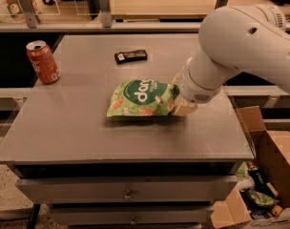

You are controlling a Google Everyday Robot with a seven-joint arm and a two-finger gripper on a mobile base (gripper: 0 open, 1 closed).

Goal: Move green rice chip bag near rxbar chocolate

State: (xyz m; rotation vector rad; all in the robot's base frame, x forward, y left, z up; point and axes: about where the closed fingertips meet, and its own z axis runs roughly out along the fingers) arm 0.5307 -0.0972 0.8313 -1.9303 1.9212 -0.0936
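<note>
Next, I release the green rice chip bag, now hanging slightly above the table's middle, from my gripper at the grey table's back edge (171,47), beside the rxbar chocolate.
The green rice chip bag (141,98) is a light green pouch with a dark green circle and white "dang" lettering. It hangs slightly above the middle of the grey table (88,132), with its shadow under it. My gripper (179,101) is shut on the bag's right end; one tan finger (184,109) shows below the white arm. The rxbar chocolate (130,56) is a small flat black bar lying farther back on the table, apart from the bag.
An orange-red soda can (42,61) stands at the table's left edge. An open cardboard box (259,185) with clutter sits on the floor to the right. A counter with posts (104,6) runs behind the table. Drawers sit below the table front.
</note>
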